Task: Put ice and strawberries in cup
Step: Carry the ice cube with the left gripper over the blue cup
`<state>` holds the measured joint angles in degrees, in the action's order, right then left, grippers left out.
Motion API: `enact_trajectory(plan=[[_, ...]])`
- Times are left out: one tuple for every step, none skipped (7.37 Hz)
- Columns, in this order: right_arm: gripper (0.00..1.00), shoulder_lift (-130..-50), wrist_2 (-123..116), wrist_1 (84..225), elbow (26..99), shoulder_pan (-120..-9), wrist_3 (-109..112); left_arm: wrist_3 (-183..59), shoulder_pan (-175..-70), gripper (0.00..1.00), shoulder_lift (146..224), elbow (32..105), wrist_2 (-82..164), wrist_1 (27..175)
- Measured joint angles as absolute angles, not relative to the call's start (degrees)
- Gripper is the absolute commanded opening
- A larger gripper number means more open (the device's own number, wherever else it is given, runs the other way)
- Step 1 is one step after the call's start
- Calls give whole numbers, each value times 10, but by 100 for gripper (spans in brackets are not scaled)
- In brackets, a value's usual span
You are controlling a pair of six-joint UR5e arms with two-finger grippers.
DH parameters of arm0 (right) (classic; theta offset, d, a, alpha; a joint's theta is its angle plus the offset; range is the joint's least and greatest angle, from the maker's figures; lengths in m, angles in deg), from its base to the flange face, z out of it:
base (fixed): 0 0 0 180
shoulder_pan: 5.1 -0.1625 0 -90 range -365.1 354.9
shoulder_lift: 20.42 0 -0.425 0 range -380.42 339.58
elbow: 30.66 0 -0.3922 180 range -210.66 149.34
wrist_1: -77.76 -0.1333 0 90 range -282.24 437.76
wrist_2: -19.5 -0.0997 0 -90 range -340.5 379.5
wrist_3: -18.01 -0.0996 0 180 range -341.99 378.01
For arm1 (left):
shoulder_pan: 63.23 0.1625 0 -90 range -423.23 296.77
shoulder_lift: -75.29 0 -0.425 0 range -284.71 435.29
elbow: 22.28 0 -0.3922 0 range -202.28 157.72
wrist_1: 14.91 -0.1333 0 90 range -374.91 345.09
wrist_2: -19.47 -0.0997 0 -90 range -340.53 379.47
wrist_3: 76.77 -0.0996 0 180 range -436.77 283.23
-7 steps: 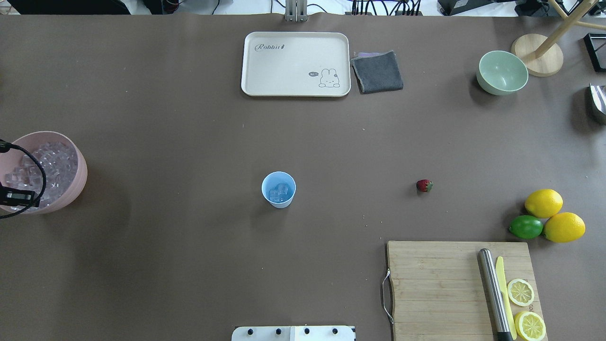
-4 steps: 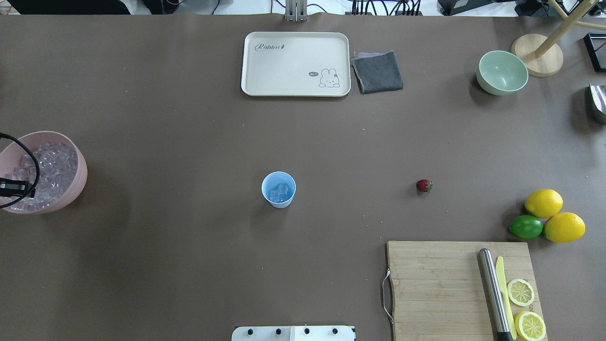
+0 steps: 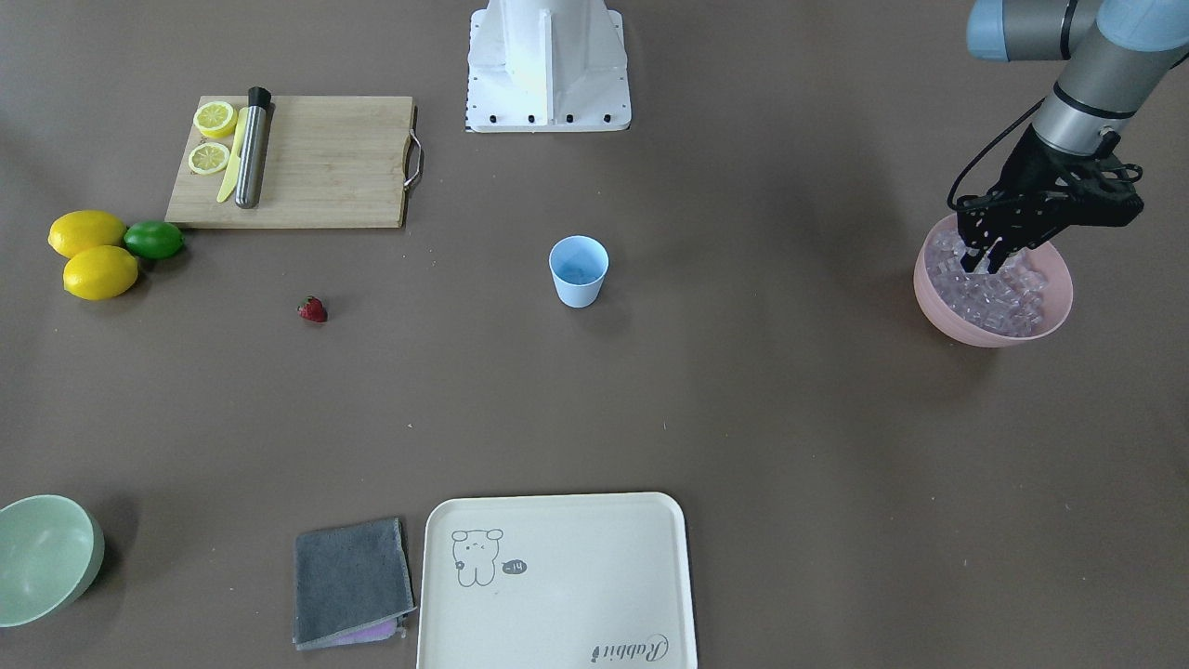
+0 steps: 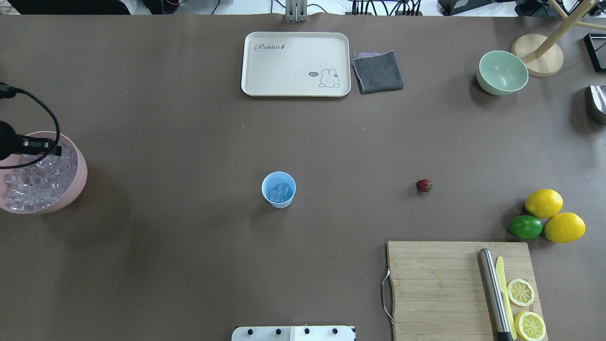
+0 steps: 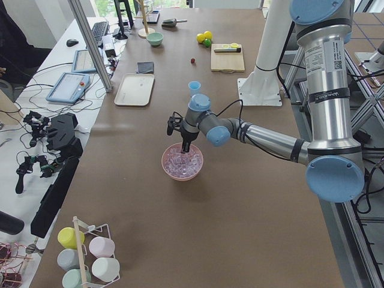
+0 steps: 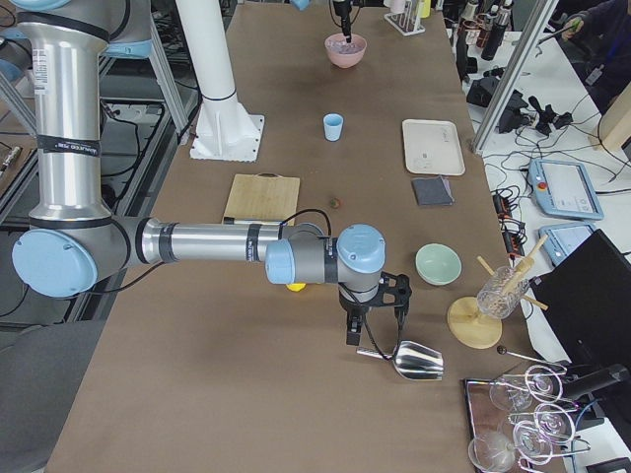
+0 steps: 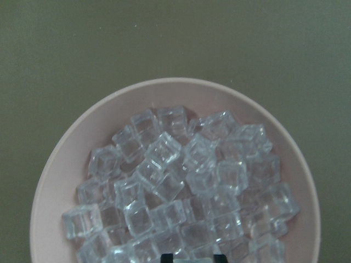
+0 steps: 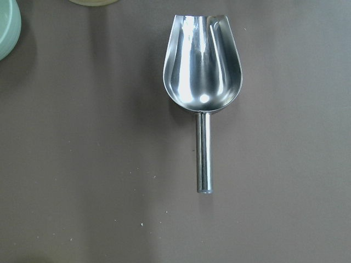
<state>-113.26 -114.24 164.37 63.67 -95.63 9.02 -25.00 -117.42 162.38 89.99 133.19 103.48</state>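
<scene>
Next, my left gripper drops the ice cube in the bottom of the light blue cup point(image 3: 579, 275) that stands in the middle of the table.
The light blue cup point(image 4: 279, 189) stands mid-table with a few ice cubes point(image 4: 278, 192) inside. A pink bowl point(image 4: 81, 182) at the table's left end is heaped with ice point(image 7: 181, 186). My left gripper point(image 3: 989, 263) hangs over that bowl with its tips down at the cubes. In the left wrist view the fingertips point(image 7: 165, 258) stand one cube apart, with ice between them. The strawberry point(image 4: 424, 185) lies alone to the right of the cup. My right gripper point(image 6: 370, 333) hovers over a steel scoop point(image 8: 202, 71) at the far right; I cannot tell whether it is open or shut.
A cream tray point(image 4: 293, 64), a grey cloth point(image 4: 377, 72) and a pale green bowl point(image 4: 503, 72) line the far side. Two lemons point(image 4: 543, 202) and a lime point(image 4: 525, 227) sit near a cutting board point(image 4: 440, 284) with a knife and lemon halves.
In the overhead view my left gripper has shifted across the pink bowl towards the far side of the table. Cup, strawberry and the rest have stayed put.
</scene>
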Motion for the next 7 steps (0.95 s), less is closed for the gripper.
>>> enact_trajectory(plan=[[100, -1134, -1143, 1643, 637, -956, 91, -198, -1169, 0, 1682, 891, 1331, 1025], [100, -1133, -1144, 1643, 637, -956, 90, -132, -1147, 0, 1739, 883, 1323, 1016], [100, -1131, -1146, 1643, 637, -956, 90, -77, -1105, 0, 1780, 880, 1298, 1011], [100, -1129, -1146, 1643, 636, -955, 90, -31, -1051, 0, 1813, 879, 1260, 1004], [100, -1128, -1147, 1643, 636, -955, 90, 6, -1000, 0, 1848, 877, 1224, 990], [100, -1128, -1147, 1643, 636, -955, 90, 33, -961, 0, 1889, 874, 1197, 960], [100, -1128, -1147, 1643, 636, -955, 90, 50, -936, 0, 1927, 872, 1181, 923]])
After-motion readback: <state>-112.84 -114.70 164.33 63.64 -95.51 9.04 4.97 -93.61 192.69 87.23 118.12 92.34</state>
